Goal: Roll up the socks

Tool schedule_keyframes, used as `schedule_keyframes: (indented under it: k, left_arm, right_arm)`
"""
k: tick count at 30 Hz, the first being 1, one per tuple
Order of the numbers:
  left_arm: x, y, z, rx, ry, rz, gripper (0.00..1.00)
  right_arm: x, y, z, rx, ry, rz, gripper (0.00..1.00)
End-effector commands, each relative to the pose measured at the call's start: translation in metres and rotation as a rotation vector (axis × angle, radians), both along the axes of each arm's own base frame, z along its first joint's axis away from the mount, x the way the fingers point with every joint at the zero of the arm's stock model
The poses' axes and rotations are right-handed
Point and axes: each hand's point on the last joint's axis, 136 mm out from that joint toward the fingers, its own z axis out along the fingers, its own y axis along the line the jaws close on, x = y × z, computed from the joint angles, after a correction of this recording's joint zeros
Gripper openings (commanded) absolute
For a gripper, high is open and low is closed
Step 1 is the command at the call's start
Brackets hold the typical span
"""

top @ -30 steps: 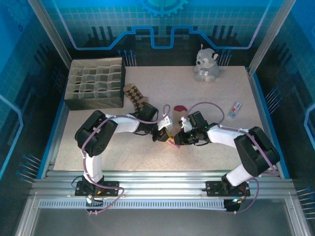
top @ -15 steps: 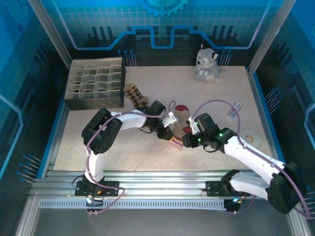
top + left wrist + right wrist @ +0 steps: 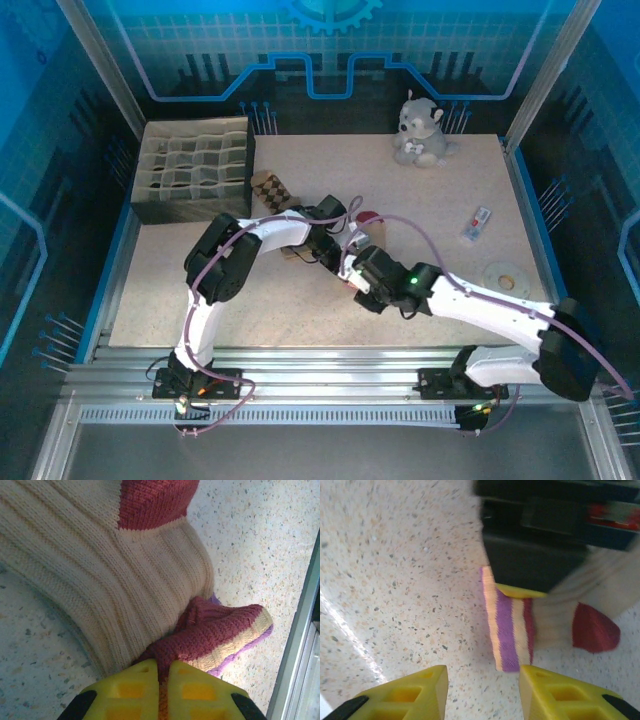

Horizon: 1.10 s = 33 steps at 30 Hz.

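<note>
Next, I take the cuff's loose end (image 3: pixel 512 657) with my right gripper before rolling, since my left gripper pins one end of the striped cuff and the far end juts loose.
The beige sock (image 3: pixel 125 580) with a red patch lies on the table, and its red, beige and purple striped cuff (image 3: pixel 225 630) is folded over. My left gripper (image 3: pixel 162 667) is shut on that cuff. In the top view the sock (image 3: pixel 378 231) lies mid-table with its red toe (image 3: pixel 367 216) toward the back, and my left gripper (image 3: pixel 338 252) is at its near-left end. My right gripper (image 3: pixel 482 677) hangs open just short of the striped cuff (image 3: pixel 507 630), with bare table between its fingers. From above, the right gripper (image 3: pixel 364 287) is just in front of the sock. The brown argyle sock (image 3: pixel 268 186) lies flat beside the box.
A cardboard divider box (image 3: pixel 193 168) stands at the back left. A grey plush toy (image 3: pixel 420 130) sits at the back edge. A small packet (image 3: pixel 480 222) and a round disc (image 3: pixel 503 273) lie to the right. A metal rail (image 3: pixel 300 645) borders the table.
My right arm has swung left, and its open gripper now sits in front of the cuff. My left gripper has shifted slightly toward the back, still holding the sock.
</note>
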Motion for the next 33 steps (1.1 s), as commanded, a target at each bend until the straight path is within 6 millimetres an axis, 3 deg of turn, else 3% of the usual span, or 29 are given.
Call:
schedule_keyframes:
  k: [1, 12, 23, 25, 30, 33]
  left_arm:
    - [-0.023, 0.024, -0.045, 0.176, 0.138, 0.023, 0.05]
    - [-0.021, 0.022, -0.044, 0.162, 0.176, 0.022, 0.04]
    - [-0.022, 0.023, -0.041, 0.138, 0.204, 0.003, 0.04]
    - [-0.023, 0.023, -0.040, 0.128, 0.206, 0.000, 0.04]
    - [-0.023, 0.024, -0.037, 0.107, 0.190, 0.002, 0.05]
    - [-0.021, 0.027, -0.034, 0.089, 0.186, 0.027, 0.05]
  right_arm:
    - [0.009, 0.009, -0.007, -0.099, -0.085, 0.155, 0.42]
    - [0.029, -0.001, -0.049, -0.267, -0.154, 0.195, 0.51]
    - [0.041, -0.012, -0.080, -0.344, -0.118, 0.193, 0.50]
    - [0.041, -0.014, -0.083, -0.345, -0.085, 0.186, 0.44]
    - [0.034, -0.013, -0.085, -0.331, -0.011, 0.185, 0.08]
    - [0.023, -0.012, -0.084, -0.292, 0.067, 0.195, 0.00]
